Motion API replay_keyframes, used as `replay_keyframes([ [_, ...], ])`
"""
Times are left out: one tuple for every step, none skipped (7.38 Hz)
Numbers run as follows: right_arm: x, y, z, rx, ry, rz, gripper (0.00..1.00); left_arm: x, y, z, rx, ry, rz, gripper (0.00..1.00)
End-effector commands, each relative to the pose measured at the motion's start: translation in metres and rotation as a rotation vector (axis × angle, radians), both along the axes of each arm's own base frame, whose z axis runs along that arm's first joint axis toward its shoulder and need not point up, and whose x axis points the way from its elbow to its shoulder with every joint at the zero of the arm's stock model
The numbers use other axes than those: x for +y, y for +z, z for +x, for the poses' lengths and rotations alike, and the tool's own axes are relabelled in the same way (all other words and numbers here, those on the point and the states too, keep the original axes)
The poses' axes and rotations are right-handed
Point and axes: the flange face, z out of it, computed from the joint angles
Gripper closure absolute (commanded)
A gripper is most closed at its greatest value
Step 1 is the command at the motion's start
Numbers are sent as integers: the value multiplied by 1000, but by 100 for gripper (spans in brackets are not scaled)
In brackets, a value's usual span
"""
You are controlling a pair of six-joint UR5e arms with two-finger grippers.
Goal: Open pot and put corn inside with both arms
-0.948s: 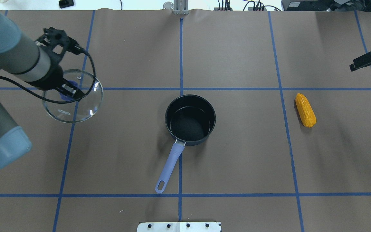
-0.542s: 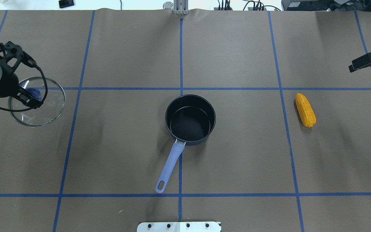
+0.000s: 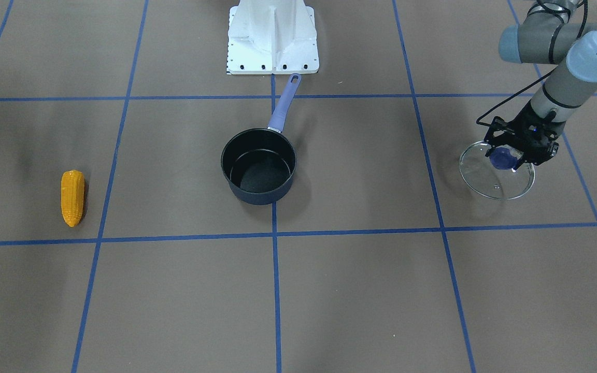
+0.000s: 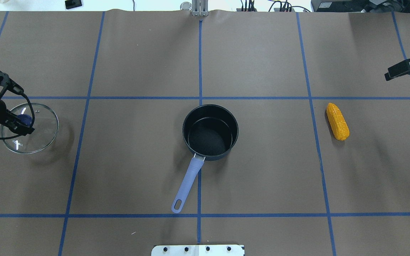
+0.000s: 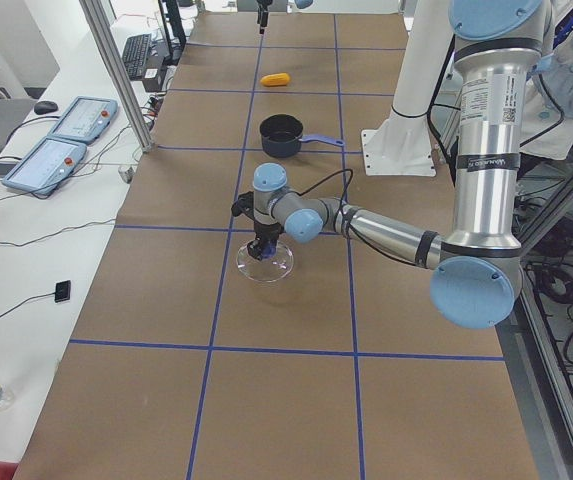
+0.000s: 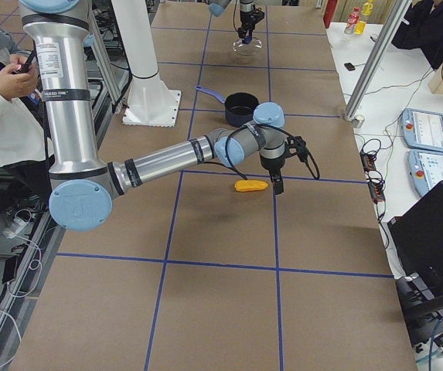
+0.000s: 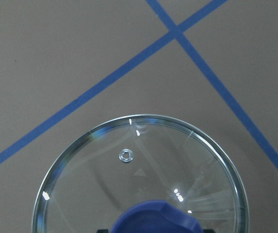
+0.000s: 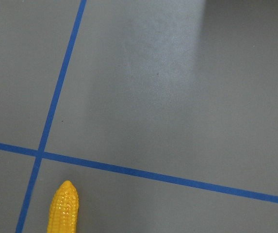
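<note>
The robot's right gripper needs to next move to the corn's middle (image 3: 72, 194) and close there, leaving free the corn's narrow end that points away from the robot's base.
The dark pot (image 4: 236, 132) stands open and empty at the table's middle, its lavender handle (image 4: 188, 181) pointing toward my base. The corn (image 4: 337, 121) lies on the table to the right; it also shows in the right wrist view (image 8: 63, 211). My left gripper (image 4: 21, 122) is shut on the blue knob (image 3: 502, 158) of the glass lid (image 4: 39, 132), far left and low over the table. I cannot tell whether the lid touches the table. My right gripper (image 4: 400, 70) hangs beyond the corn at the right edge, only partly in view, so I cannot tell its state.
The white mounting base (image 3: 272, 36) stands behind the pot's handle. Blue tape lines (image 4: 199, 64) divide the brown table. In the side views a person (image 6: 5, 100) stands behind the robot, and control pendants (image 5: 56, 140) and cables lie off the table's far edge.
My left arm has carried the lid farther left, nearer my side and lower. The pot and corn have not moved. The right gripper has barely shifted.
</note>
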Motion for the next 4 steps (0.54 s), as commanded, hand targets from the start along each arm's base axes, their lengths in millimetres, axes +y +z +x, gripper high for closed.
replay_keyframes([
  [0,1,-2,6,0,2,0,1,11,2,-9,6,-13,80],
  [-1,1,-2,8,1,1,0,2,14,5,-12,11,-18,77],
  [-1,1,-3,8,-1,1,0,1,18,5,-8,12,-11,72],
  [-1,1,-4,7,-4,2,0,-1,25,8,-5,12,-8,64],
])
